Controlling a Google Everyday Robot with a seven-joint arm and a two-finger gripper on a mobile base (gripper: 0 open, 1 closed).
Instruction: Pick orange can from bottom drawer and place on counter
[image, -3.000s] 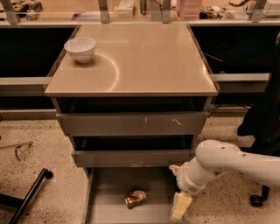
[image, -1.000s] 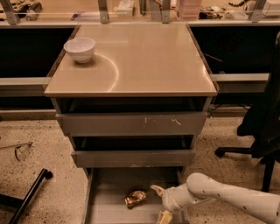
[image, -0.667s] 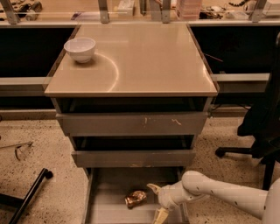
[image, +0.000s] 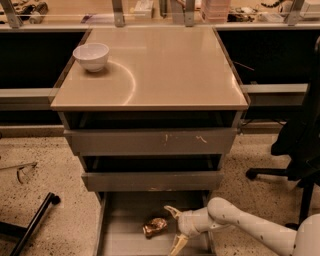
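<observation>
Next, the gripper grasps the body of the orange can (image: 159, 226), toward its end nearest the fingers, in the bottom drawer.
The orange can (image: 154, 226) lies on its side on the floor of the open bottom drawer (image: 125, 239), shiny golden with brown patches. My gripper (image: 174, 228) is inside the drawer just right of the can. It is open, one finger (image: 172, 210) behind the can's level and the other (image: 177, 245) toward the front. The can sits at the mouth of the fingers, not held. The beige counter (image: 165, 65) tops the cabinet above.
A white bowl (image: 91, 56) stands at the counter's back left. The two upper drawers (image: 150, 141) stick out slightly above the bottom one. A black chair base (image: 280, 175) stands at the right, a black bar (image: 30, 225) on the floor at the left.
My arm has reached down and left into the bottom drawer. The gripper has closed the gap to the can, which has not moved.
</observation>
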